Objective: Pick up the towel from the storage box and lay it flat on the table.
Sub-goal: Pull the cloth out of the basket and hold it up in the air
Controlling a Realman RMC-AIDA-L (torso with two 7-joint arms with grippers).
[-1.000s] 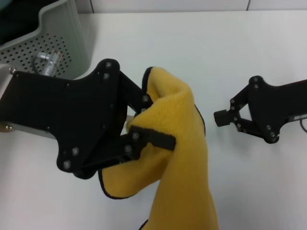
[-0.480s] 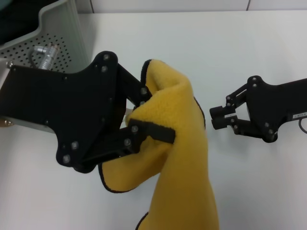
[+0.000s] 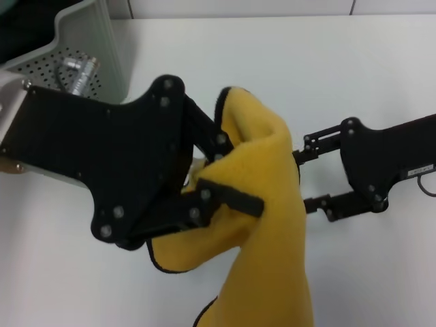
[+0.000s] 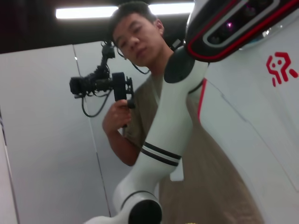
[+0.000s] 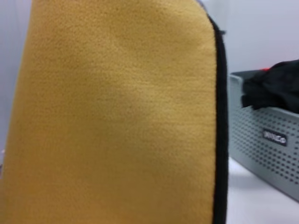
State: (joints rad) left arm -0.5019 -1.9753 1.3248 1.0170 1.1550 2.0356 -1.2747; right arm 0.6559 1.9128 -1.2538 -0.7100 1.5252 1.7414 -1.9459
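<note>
My right gripper will come in and grab the towel's loose side [image 3: 293, 163] to help spread the towel before laying it flat, as it hangs bunched in my left gripper.
The mustard-yellow towel [image 3: 262, 225] with black trim hangs in the air over the white table [image 3: 272, 75], bunched at its top. My left gripper [image 3: 228, 170] is shut on the towel's upper fold. My right gripper [image 3: 306, 177] is open just to the right of the towel, its fingers reaching to the towel's right edge. In the right wrist view the towel [image 5: 117, 116] fills most of the picture, with the grey perforated storage box [image 5: 266, 149] behind it. The storage box [image 3: 75, 54] stands at the far left of the head view.
A dark cloth [image 5: 273, 91] lies in the storage box. The left wrist view shows a person [image 4: 140, 42] holding a camera rig [image 4: 100, 84] and the robot's white body [image 4: 243, 93].
My right gripper has opened and moved left up to the towel's right edge. My left gripper has shifted slightly right with the towel.
</note>
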